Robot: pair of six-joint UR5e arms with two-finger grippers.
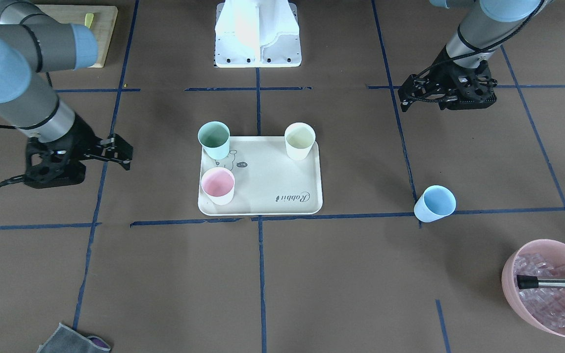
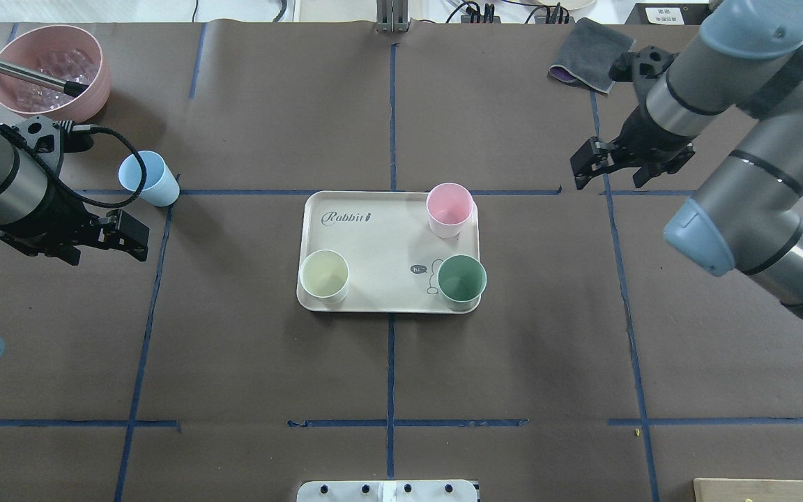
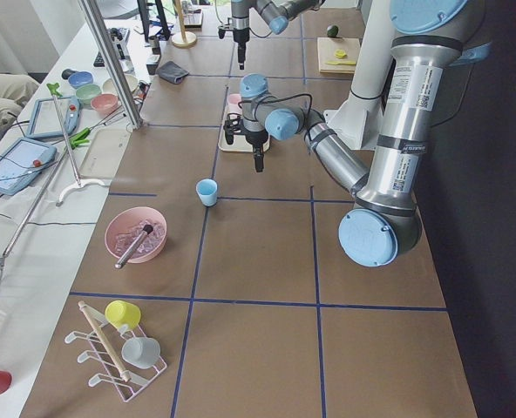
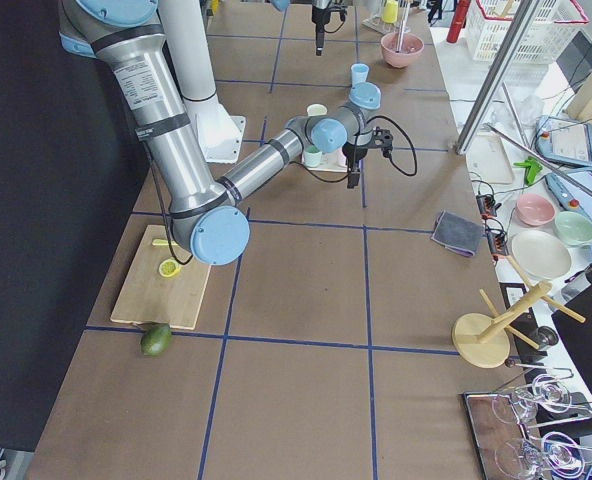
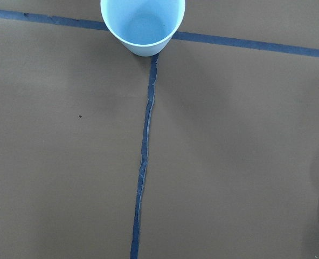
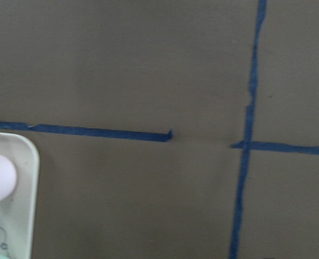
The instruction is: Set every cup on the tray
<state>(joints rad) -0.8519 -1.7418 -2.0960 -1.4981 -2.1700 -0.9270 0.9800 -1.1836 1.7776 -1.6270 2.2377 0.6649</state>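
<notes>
The light blue cup's rim point(image 1: 455, 204) point(image 5: 102, 11), on the side facing away from the cream tray, is the next place my left gripper needs to go to and close.
The cream tray point(image 2: 380, 237) lies at the table's centre. On it stand the pink cup point(image 2: 449, 209), the mint green cup point(image 2: 461, 282) and the cream-white cup point(image 2: 323, 276), all upright. The light blue cup point(image 2: 149, 179) stands upright on the table, far to the tray's left, and fills the top of the left wrist view point(image 5: 142, 24). My left gripper point(image 2: 133, 237) hovers open and empty just short of the blue cup. My right gripper point(image 2: 580, 169) hovers open and empty to the right of the tray. The right wrist view shows a tray corner point(image 6: 19, 189).
A pink bowl of ice cubes point(image 2: 49, 70) with a metal tool in it stands at the far left, beyond the blue cup. A grey cloth point(image 2: 590, 63) lies at the far right. A wooden cutting board point(image 1: 101, 29) is at the robot's near right corner.
</notes>
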